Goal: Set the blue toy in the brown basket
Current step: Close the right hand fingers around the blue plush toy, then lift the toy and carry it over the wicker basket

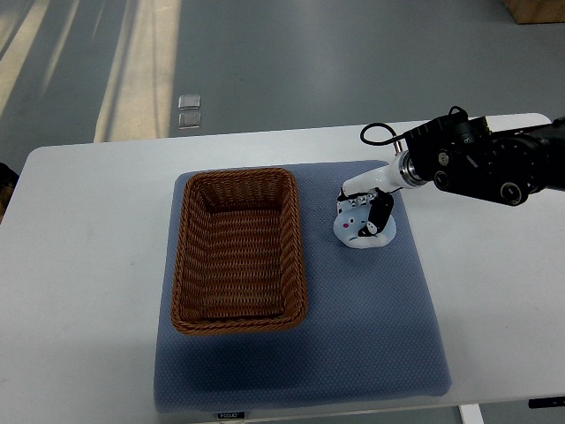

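Observation:
I will use my right gripper to set the blue toy down inside the far end of the brown basket point(231, 222).
A pale blue plush toy point(353, 231) lies on the blue mat point(371, 318), just right of the brown wicker basket point(238, 252). My right hand point(366, 208) comes in from the right edge and sits on top of the toy, its black and white fingers curled around it. The toy still rests on the mat. The basket is rectangular and empty. The left arm is not in view.
The mat lies on a white table point(88, 265). A black cable loops above my right wrist point(375, 134). Grey floor lies beyond the table's far edge, and a brown box corner point(534, 9) shows at the top right.

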`<state>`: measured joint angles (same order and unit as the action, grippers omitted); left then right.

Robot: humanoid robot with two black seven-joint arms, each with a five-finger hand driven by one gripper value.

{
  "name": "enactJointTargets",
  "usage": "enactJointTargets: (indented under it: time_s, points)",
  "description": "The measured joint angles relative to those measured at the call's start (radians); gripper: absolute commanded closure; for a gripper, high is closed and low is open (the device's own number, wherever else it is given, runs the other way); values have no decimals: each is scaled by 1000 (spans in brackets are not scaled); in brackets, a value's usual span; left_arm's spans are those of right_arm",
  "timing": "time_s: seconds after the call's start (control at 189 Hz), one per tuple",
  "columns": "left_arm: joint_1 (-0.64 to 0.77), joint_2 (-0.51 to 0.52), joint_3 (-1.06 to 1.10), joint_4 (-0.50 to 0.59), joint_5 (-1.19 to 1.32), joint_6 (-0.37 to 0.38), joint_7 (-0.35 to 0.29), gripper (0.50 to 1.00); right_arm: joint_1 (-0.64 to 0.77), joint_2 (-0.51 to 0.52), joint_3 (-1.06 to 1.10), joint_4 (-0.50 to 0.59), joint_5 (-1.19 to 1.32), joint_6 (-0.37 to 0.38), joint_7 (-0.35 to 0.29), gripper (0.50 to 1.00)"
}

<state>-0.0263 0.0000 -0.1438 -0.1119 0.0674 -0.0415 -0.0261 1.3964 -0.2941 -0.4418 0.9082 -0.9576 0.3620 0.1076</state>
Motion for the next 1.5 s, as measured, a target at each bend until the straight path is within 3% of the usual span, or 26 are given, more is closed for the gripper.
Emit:
enactJointTargets:
  time_s: [0.534,0.751,1.116,1.502]
  points:
    - [0,0,0,0,0,0,0,500,126,-56,9,-2,18,20,8,1000]
    - [0,0,0,0,0,0,0,500,152,-45,150,-3,17,18,9,1000]
    - [0,0,0,0,0,0,0,500,106,137,300,-10,14,0,11,1000]
    - [0,0,0,0,0,0,0,500,-24,260,331,-63,4,-43,9,1000]
